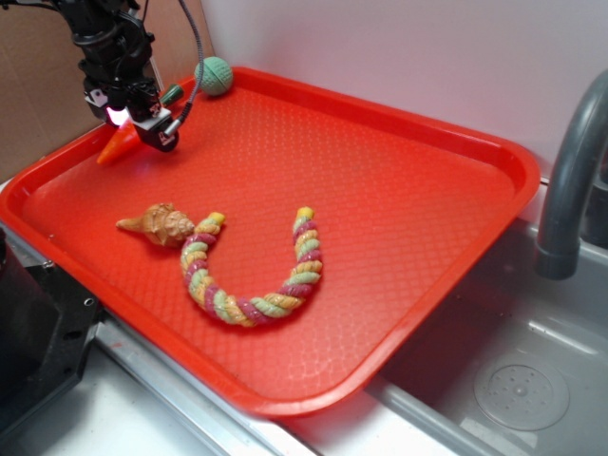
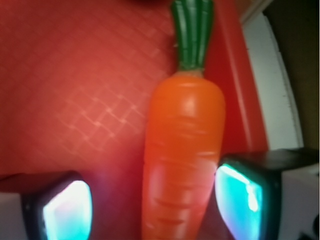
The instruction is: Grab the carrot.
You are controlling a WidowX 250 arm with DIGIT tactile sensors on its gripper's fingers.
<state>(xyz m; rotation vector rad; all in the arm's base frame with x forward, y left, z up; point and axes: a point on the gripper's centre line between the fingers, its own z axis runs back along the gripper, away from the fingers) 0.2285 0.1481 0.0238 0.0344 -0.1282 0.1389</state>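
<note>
The carrot is off-center between my fingers, near the tray's raised edge, so my gripper should pull it clear, then grip its thick end (image 2: 186, 115).
The carrot (image 1: 115, 145) lies at the far left edge of the red tray (image 1: 380, 190), mostly hidden under my gripper (image 1: 133, 119); its orange tip and its green stem show on either side. In the wrist view the carrot (image 2: 182, 150) runs lengthwise between the fingers, stem pointing away. My gripper (image 2: 154, 205) is open and straddles it. The right pad (image 2: 240, 200) sits close against the carrot's side, while the left pad (image 2: 67, 210) stands well apart with bare tray between.
A green ball (image 1: 214, 76) rests at the tray's far corner near the carrot's stem. A tan ridged seashell (image 1: 157, 225) and a curved multicoloured rope toy (image 1: 256, 275) lie mid-tray. The tray's raised rim (image 2: 235, 90) runs beside the carrot. A grey faucet (image 1: 570, 171) and sink (image 1: 532, 380) are at the right.
</note>
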